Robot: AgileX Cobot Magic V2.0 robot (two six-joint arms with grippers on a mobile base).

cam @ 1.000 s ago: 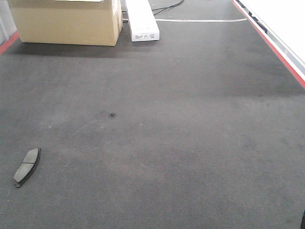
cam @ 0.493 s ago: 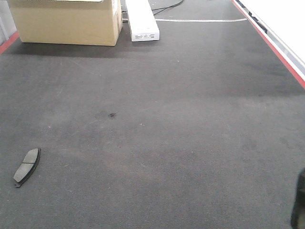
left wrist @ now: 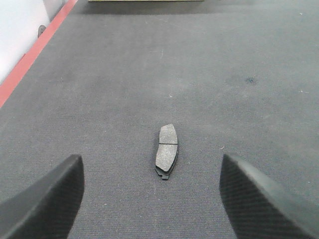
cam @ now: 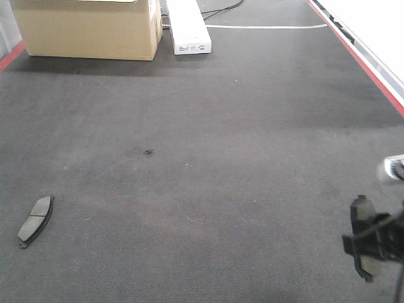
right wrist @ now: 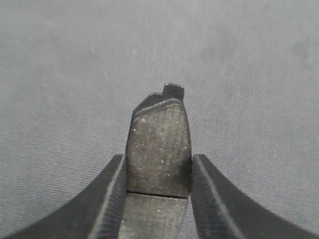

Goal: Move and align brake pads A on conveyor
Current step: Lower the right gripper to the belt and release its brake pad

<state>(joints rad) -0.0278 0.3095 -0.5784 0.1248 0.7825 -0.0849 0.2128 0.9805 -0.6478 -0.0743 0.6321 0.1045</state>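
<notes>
Next, my right gripper releases its brake pad on the bare charcoal conveyor straight [cam: 331, 227] across from the other brake pad.
One brake pad [cam: 36, 221] lies flat on the charcoal conveyor [cam: 208, 145] near the front left. In the left wrist view the same pad [left wrist: 167, 149] lies lengthwise on the belt [left wrist: 149, 64], just ahead of my open left gripper [left wrist: 149, 199], which touches nothing. A second brake pad [cam: 363, 243] is held roughly flat above the belt at the front right, and my right gripper [cam: 379, 243] is shut on it. In the right wrist view this pad [right wrist: 159, 139] sticks out between the fingers of the right gripper [right wrist: 158, 162], with its groove level with them.
A cardboard box [cam: 88, 28] and a long white box [cam: 186, 25] stand at the belt's far end. Red strips run along the right edge [cam: 363, 63] and the left edge [left wrist: 30, 59]. A small dark spot [cam: 149, 152] marks the belt.
My right gripper has come into the front view from the lower right corner, carrying a brake pad up and to the left. The pad at the left has not moved.
</notes>
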